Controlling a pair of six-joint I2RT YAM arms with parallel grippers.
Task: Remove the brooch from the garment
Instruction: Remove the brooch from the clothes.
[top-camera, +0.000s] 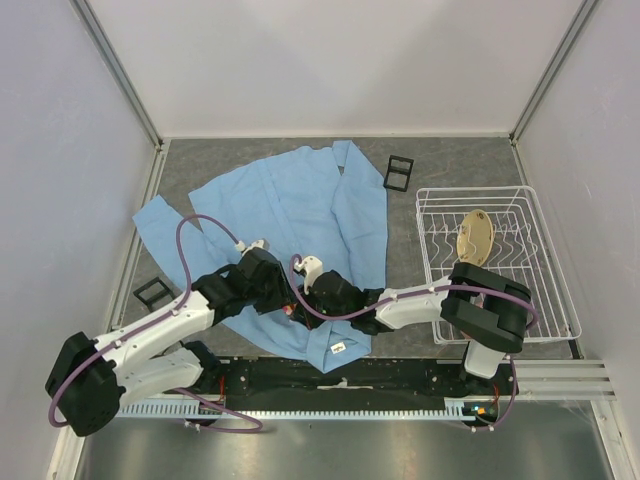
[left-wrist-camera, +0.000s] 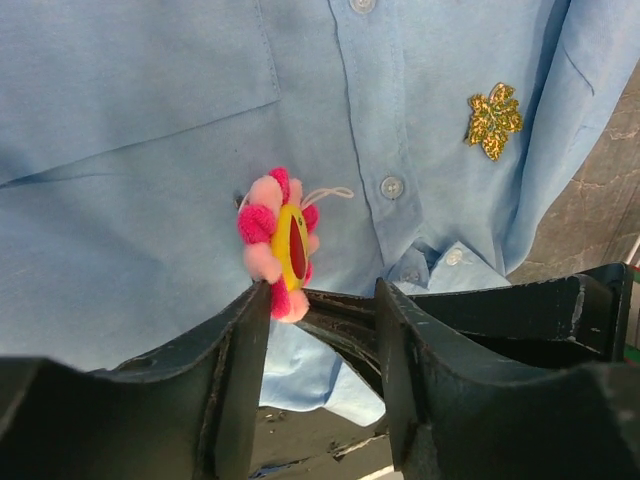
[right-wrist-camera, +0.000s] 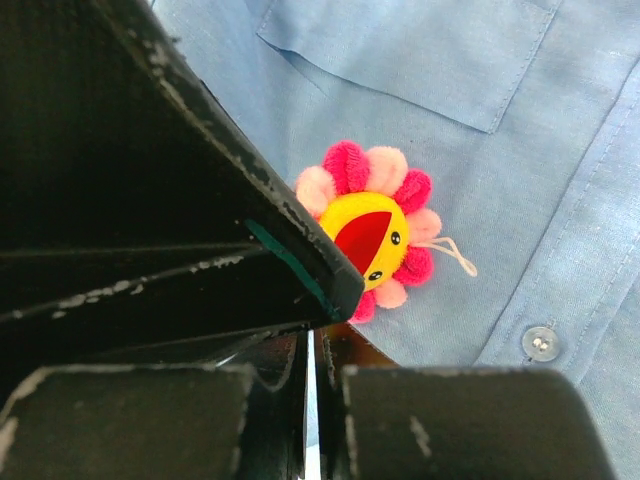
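The brooch's lowest petals are all that my right gripper holds, so next my left gripper pinches those petals (left-wrist-camera: 282, 298) and keeps the brooch steady while my right gripper backs away.
The garment (top-camera: 300, 215), a light blue button-up shirt, lies spread on the grey table with its white neck label toward the arms. The brooch (left-wrist-camera: 278, 245), a pink flower with a yellow and red centre, stands on edge on the shirt front; it also shows face-on (right-wrist-camera: 370, 235). My left gripper (left-wrist-camera: 320, 295) is open just below it, and the left fingertip (left-wrist-camera: 255, 310) touches the lowest petals. My right gripper (right-wrist-camera: 312, 345) is shut on the back of the brooch, with a thin pale strip of shirt cloth seen through the slit. Its dark fingers (left-wrist-camera: 340, 322) reach between my left jaws.
A glittery gold leaf emblem (left-wrist-camera: 492, 120) is pinned on the shirt to the right of the button row. A white wire dish rack (top-camera: 495, 262) holding a tan plate stands at the right. Two small black frames (top-camera: 399, 172) (top-camera: 152, 292) lie beside the shirt.
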